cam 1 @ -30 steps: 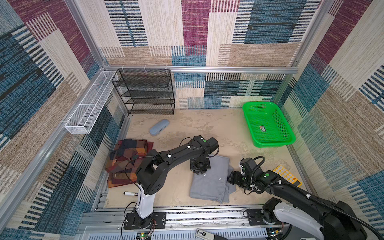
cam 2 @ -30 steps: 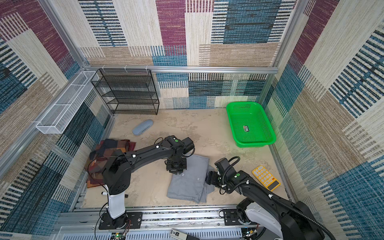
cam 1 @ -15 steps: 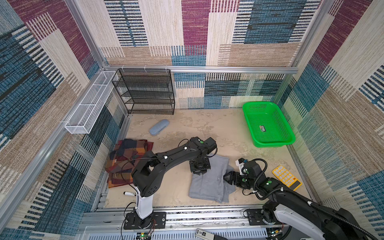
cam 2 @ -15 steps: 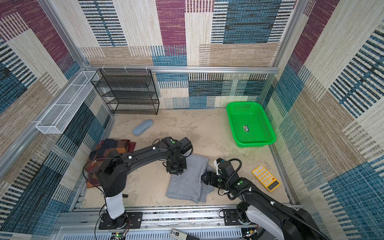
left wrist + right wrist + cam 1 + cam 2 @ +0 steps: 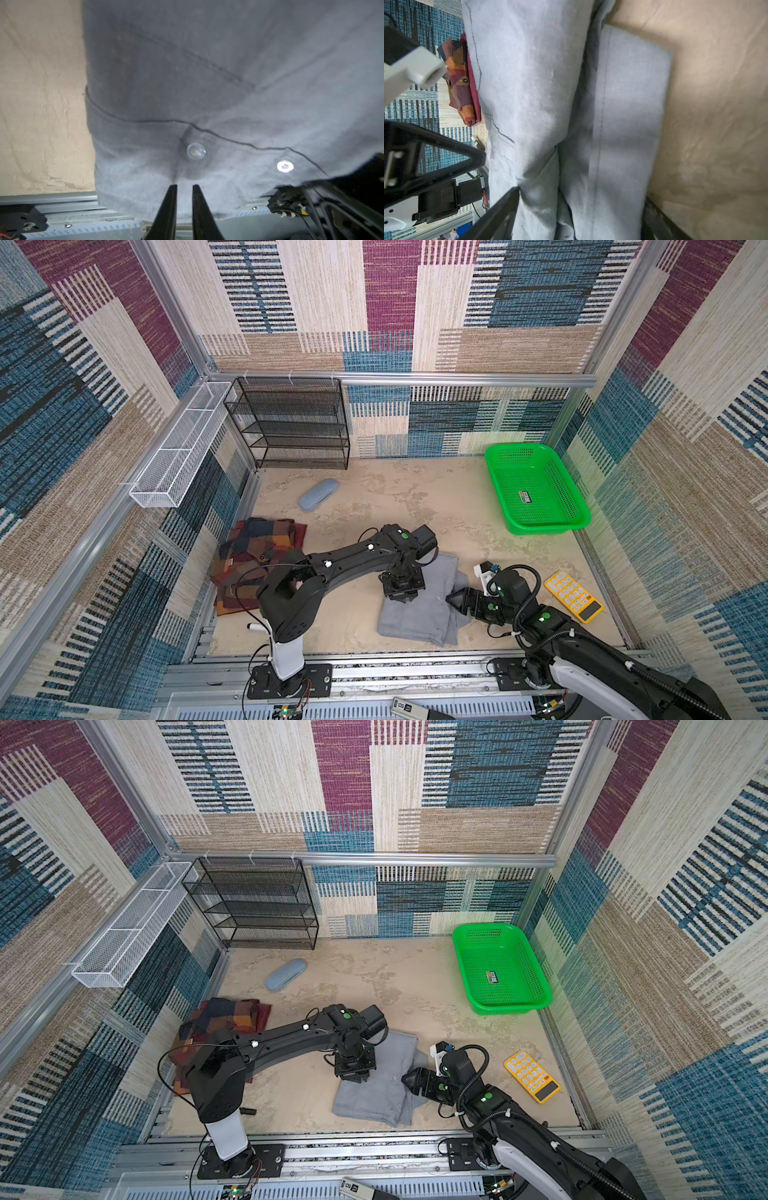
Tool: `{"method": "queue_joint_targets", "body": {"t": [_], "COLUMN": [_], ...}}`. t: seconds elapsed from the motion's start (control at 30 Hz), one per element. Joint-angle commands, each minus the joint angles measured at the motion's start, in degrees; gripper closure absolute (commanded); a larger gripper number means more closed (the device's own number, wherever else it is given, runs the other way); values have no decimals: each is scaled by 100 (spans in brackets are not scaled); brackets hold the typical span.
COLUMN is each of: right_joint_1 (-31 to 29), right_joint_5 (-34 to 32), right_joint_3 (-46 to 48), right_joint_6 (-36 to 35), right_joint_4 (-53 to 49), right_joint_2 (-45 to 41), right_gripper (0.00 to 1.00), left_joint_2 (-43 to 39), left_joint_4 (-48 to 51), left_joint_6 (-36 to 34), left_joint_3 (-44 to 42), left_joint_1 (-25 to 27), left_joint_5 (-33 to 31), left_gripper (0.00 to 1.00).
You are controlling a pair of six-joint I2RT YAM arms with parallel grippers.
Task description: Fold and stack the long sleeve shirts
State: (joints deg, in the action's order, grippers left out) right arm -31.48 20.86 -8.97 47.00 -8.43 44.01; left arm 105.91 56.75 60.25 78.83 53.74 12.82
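Note:
My right gripper is to take both layers of the shirt together [image 5: 580, 196] before carrying the shirt towards the plaid shirt, because a loose piece of the grey shirt sticks out past the shirt's folded side.
The grey shirt [image 5: 422, 616] [image 5: 374, 1096] lies folded near the table's front middle. My left gripper [image 5: 402, 599] [image 5: 353, 1079] points straight down onto its far left part. In the left wrist view the left gripper [image 5: 184, 186] has its jaws nearly together, with nothing between them, just above the grey shirt [image 5: 207, 62] cloth beside a button. My right gripper [image 5: 453, 598] [image 5: 409, 1079] sits low at the shirt's right edge. In the right wrist view the right gripper [image 5: 581, 194] is open, and its jaws straddle a fold of the grey shirt [image 5: 529, 83]. The plaid shirt [image 5: 253, 560] [image 5: 216, 1023] [image 5: 460, 83] lies folded at the left wall.
A green basket [image 5: 544, 529] stands at the back right. A yellow calculator [image 5: 573, 595] lies right of the right arm. At the back are a blue-grey case [image 5: 318, 494], a black wire shelf [image 5: 291, 423] and a white wire basket [image 5: 183, 448] on the left wall.
My right gripper has slid left, further onto the grey shirt's right edge, and opened wider. The left gripper has stayed on the shirt.

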Motion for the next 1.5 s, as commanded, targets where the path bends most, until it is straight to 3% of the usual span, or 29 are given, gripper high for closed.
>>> {"method": "queue_joint_targets", "body": {"t": [0.0,0.43,0.6,0.7,0.77,0.93,1.23,1.47], "right_joint_1": [0,2,-21,-48,-81,-121,-113,-112], "right_joint_5": [165,832,975,1127,1120,794,-47,-451], "right_joint_3": [104,154,112,44,-36,-286,-1088,-2376], "right_joint_6": [-25,51,133,125,87,-14,-405,-862], "right_joint_4": [489,2146,2554,2728,2715,2361,719,-810], "right_joint_2": [162,926,1199,1366,1523,1501,965,972], "right_gripper": [16,37,57,74,78,100,100,100], "left_joint_2": [186,413,315,314,316,216,-1231,-2547], "left_joint_4": [-239,-1078,-1197,-1282,-1326,-1498,-881,-260], "left_joint_6": [88,391,444,461,461,440,-129,-449], "left_joint_3": [-75,-544,-596,-606,-607,-661,-497,-207], "left_joint_1": [41,172,173,169,169,136,-528,-1084], "left_joint_5": [137,397,344,386,420,518,364,429], "left_gripper": [82,83,83,83,83,83,82,82]}}
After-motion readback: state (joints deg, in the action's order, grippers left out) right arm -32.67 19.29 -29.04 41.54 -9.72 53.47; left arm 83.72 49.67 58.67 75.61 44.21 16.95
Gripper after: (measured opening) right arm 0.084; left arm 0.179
